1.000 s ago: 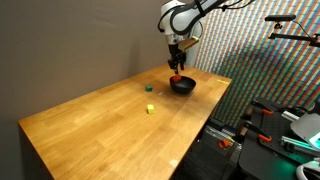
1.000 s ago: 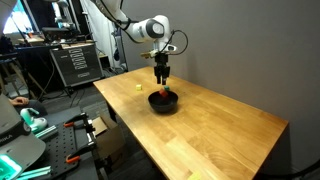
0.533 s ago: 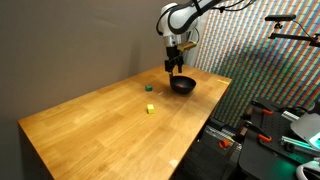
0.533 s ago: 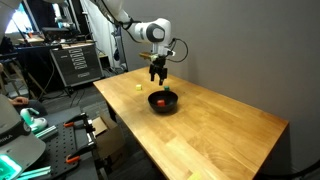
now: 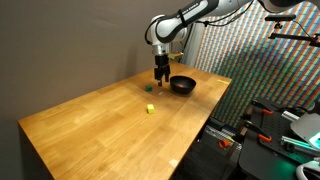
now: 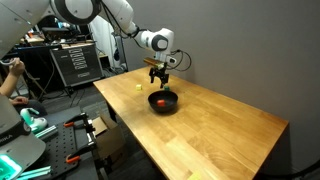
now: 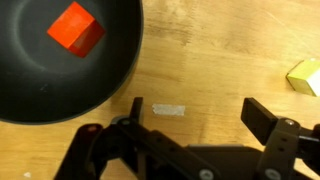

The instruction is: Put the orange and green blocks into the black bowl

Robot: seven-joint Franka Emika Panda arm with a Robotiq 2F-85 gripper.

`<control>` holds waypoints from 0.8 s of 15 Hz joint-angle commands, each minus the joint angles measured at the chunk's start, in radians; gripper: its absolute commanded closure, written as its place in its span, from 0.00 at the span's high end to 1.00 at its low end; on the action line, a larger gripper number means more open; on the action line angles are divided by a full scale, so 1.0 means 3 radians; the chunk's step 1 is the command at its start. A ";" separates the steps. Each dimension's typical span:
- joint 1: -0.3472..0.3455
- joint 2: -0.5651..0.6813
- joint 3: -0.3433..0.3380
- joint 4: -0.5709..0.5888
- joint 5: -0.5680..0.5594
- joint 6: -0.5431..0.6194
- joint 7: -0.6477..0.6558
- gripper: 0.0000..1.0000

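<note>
The green block lies closer to the grey wall than the yellow block. Next, my gripper closes on the sides of the green block [image 5: 149,88].
The black bowl [image 5: 182,85] [image 6: 162,100] [image 7: 60,55] stands near the table's far end, and the orange block [image 6: 161,100] [image 7: 75,27] lies inside it. A small green block [image 5: 148,88] rests on the wood a little way from the bowl. My gripper [image 5: 162,72] [image 6: 158,75] [image 7: 197,112] hangs above bare table between bowl and green block, open, with nothing between its fingers [image 7: 262,115]. A yellowish-green block [image 7: 305,75] shows at the right edge of the wrist view; I cannot tell whether it is the green block.
A yellow block [image 5: 150,108] [image 6: 138,85] lies on the table [image 5: 100,125] farther from the bowl. A grey wall runs along one long side. Racks, cables and equipment [image 6: 75,62] stand off the table's open sides.
The gripper opened over the bowl and left the orange block in it. It then moved down and sideways off the bowl toward the loose blocks.
</note>
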 commanded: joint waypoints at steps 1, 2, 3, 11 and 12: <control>0.0043 0.0552 -0.0018 0.0777 -0.0015 -0.0172 -0.0051 1.00; 0.0070 0.0669 -0.0052 0.0917 -0.0033 -0.0129 0.0014 1.00; 0.0093 0.0769 -0.0076 0.1053 -0.0041 -0.0086 0.0067 1.00; 0.0307 0.1342 -0.0297 0.2038 -0.0200 0.0192 0.0442 1.00; 0.0315 0.1376 -0.0304 0.2097 -0.0201 0.0180 0.0474 1.00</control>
